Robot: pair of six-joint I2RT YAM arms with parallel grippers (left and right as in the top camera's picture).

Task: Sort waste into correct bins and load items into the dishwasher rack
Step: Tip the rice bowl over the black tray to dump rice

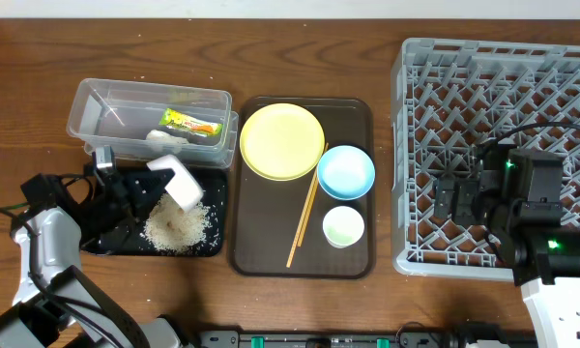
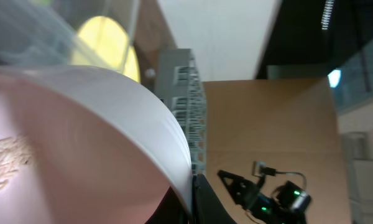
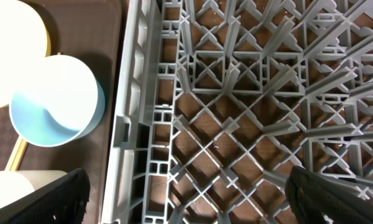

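Note:
The white bowl, now tipped over the black tray, will be let go by my left gripper on the brown serving tray (image 1: 264, 212) beside the chopsticks, just below the yellow plate.
My left gripper (image 1: 155, 180) is shut on the rim of the white bowl (image 1: 181, 184), which is tipped on its side over the black tray (image 1: 111, 237). A pile of rice grains (image 1: 179, 227) lies on that tray. In the left wrist view the white bowl (image 2: 81, 124) fills the lower left of the frame, with a few grains (image 2: 6, 165) clinging inside. The clear tub (image 1: 106, 101) holds the snack wrapper (image 1: 191, 124) and the tissue (image 1: 164, 137). My right gripper (image 1: 448, 198) hangs open and empty over the left side of the dishwasher rack (image 1: 503, 87), its fingertips (image 3: 68, 193) wide apart above the lattice (image 3: 236, 93).
The brown serving tray (image 1: 353, 116) carries the yellow plate (image 1: 282, 141), the light blue bowl (image 1: 345, 171), the pale green cup (image 1: 343, 226) and the chopsticks (image 1: 306, 208). The rack's left wall (image 3: 133, 124) stands between my right gripper and the blue bowl (image 3: 56, 99).

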